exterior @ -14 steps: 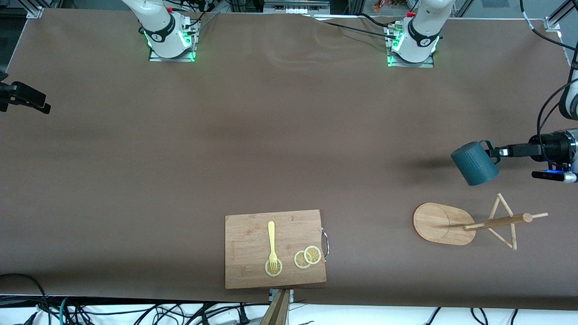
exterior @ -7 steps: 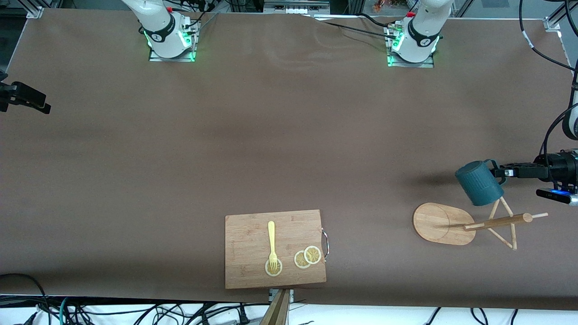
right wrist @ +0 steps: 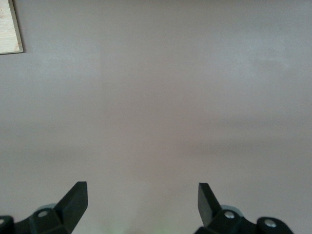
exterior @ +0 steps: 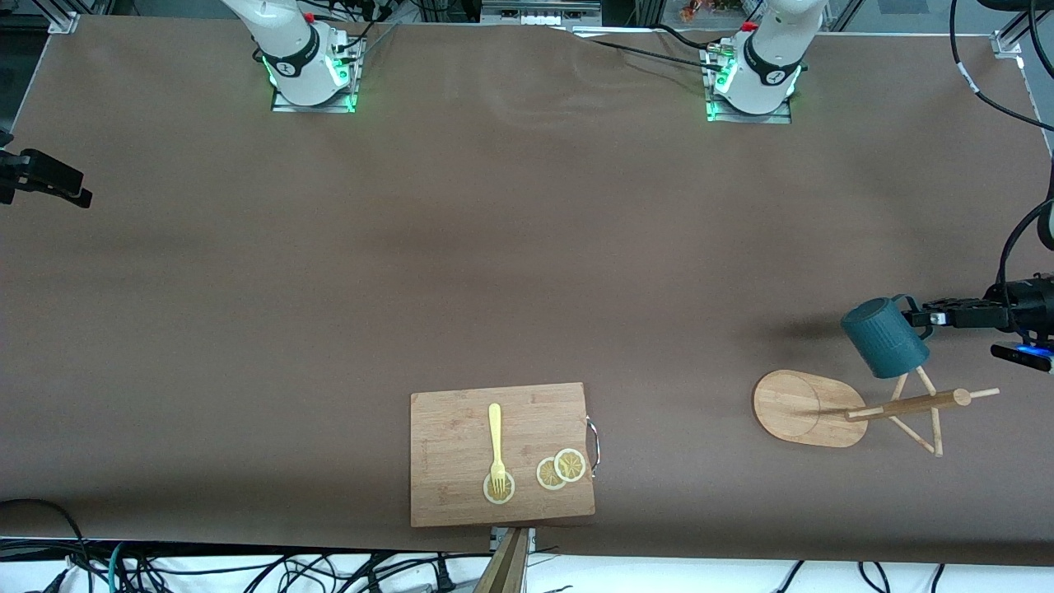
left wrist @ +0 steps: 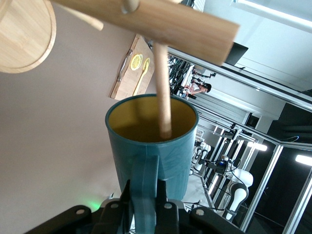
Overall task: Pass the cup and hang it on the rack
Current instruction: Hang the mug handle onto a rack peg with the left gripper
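Observation:
My left gripper is to let go of the dark teal cup, now hanging tilted in the air, on the rack's peg [exterior: 906, 364] [left wrist: 164, 127], the one that reaches into the cup's opening.
The dark teal cup [exterior: 885, 338] hangs in the air in my left gripper [exterior: 924, 317], which is shut on its loop handle [left wrist: 144, 185]. The cup is tilted, its mouth toward the rack. The light wooden rack [exterior: 811, 408] stands at the left arm's end of the table, with a post [exterior: 906, 405] and thin pegs. In the left wrist view the cup's yellowish inside [left wrist: 141, 122] shows, and one peg [left wrist: 162, 83] reaches into its mouth below the post [left wrist: 165, 22]. My right gripper [right wrist: 141, 195] is open and empty over bare table; it waits.
A rectangular wooden cutting board [exterior: 502, 453] lies near the front edge with a yellow fork [exterior: 496, 441] and lemon slices [exterior: 561, 469] on it. It shows in the left wrist view [left wrist: 127, 73] too. Cables run along the table's front edge.
My left gripper has carried the cup down from beside the rack to over its pegs, then a little toward the left arm's end. The right arm has not moved.

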Robot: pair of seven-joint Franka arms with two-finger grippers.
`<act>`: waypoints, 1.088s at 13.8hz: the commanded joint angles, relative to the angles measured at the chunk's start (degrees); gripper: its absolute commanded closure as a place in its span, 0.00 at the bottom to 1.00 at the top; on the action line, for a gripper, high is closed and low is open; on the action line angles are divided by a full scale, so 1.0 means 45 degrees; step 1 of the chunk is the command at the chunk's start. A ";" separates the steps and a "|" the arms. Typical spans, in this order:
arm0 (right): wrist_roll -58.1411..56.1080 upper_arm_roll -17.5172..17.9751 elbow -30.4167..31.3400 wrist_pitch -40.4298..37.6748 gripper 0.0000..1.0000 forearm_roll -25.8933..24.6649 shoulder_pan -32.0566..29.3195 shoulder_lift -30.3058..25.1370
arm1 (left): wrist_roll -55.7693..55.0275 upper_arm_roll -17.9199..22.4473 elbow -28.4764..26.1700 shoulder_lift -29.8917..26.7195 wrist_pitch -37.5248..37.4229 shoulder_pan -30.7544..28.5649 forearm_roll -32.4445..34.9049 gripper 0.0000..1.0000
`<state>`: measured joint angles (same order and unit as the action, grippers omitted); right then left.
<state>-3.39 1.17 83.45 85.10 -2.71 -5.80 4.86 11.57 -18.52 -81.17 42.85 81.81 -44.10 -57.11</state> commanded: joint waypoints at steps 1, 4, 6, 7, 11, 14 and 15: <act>-0.0244 0.0111 0.0147 0.0132 0.00 0.0269 -0.0235 -0.0123 | -0.0382 0.0190 0.0889 0.0535 -0.0289 0.0211 0.0288 1.00; -0.0244 0.0111 0.0147 0.0132 0.00 0.0269 -0.0235 -0.0123 | -0.0402 0.0230 0.0928 0.1102 -0.0289 0.0055 0.0015 1.00; -0.0244 0.0111 0.0147 0.0132 0.00 0.0269 -0.0235 -0.0123 | -0.0441 0.0269 0.1064 0.1240 -0.0289 0.0054 -0.0219 1.00; -0.0244 0.0111 0.0147 0.0132 0.00 0.0269 -0.0254 -0.0123 | -0.0499 0.0269 0.1065 0.1279 -0.0309 0.0054 -0.0278 1.00; -0.0244 0.0091 0.0147 0.0132 0.00 0.0269 -0.0254 -0.0123 | -0.1394 0.0269 0.1221 0.1318 -0.0348 -0.0023 -0.0724 1.00; -0.0244 0.0091 0.0147 0.0132 0.00 0.0269 -0.0235 -0.0123 | -0.1769 0.0269 0.1512 0.1629 -0.0367 -0.0043 -0.1001 1.00; -0.0244 0.0091 0.0147 0.0132 0.00 0.0269 -0.0235 -0.0123 | -0.1789 0.0269 0.1785 0.1785 -0.0368 -0.0043 -0.0962 1.00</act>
<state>-3.39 1.17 83.45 85.10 -2.54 -5.92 4.86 5.28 -17.29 -77.24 48.43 81.40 -44.39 -60.36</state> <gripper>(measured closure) 0.000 0.793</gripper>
